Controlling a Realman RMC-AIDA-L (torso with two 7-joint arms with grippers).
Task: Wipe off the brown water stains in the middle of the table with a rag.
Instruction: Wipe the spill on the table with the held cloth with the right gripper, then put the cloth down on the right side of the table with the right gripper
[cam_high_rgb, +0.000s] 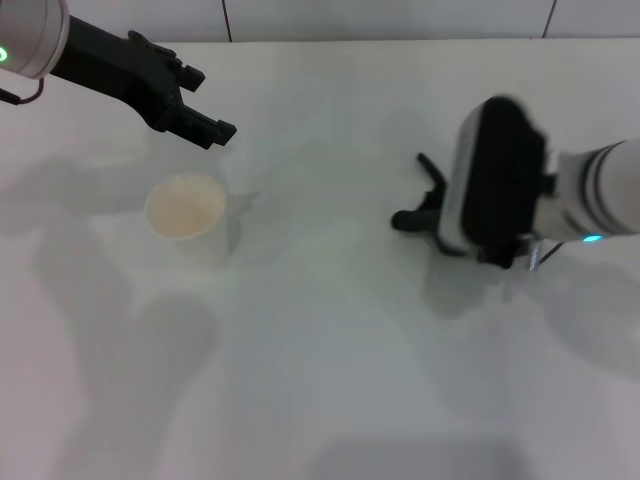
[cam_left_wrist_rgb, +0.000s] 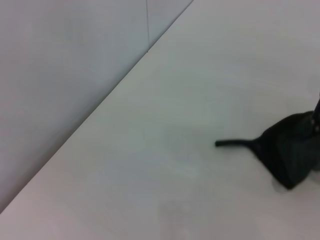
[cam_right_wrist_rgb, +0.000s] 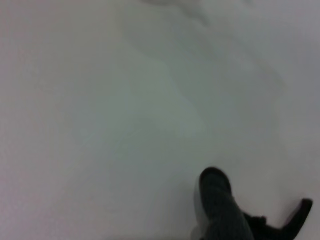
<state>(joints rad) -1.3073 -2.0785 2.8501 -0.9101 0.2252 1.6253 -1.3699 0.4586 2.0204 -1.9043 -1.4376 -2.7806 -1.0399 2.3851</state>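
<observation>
The robot's right gripper will release the dark rag on the bare white table (cam_high_rgb: 528, 246) under its black wrist, well away from the cup.
The dark rag (cam_high_rgb: 418, 214) lies bunched on the white table (cam_high_rgb: 320, 380) right of centre. It sticks out from under my right arm's black wrist, which covers my right gripper (cam_high_rgb: 452, 222), shut on the rag. The left wrist view shows the rag (cam_left_wrist_rgb: 287, 152) as a dark mound with a thin tail trailing on the table. In the right wrist view the rag (cam_right_wrist_rgb: 220, 210) fills a low corner. The brown water stains are out of view in every view. My left gripper (cam_high_rgb: 218, 102) hovers open at the far left, above and behind the cup.
A cream-tinted white cup (cam_high_rgb: 185, 206) stands upright on the left half of the table. A pale wall (cam_left_wrist_rgb: 60, 65) runs along the table's far edge.
</observation>
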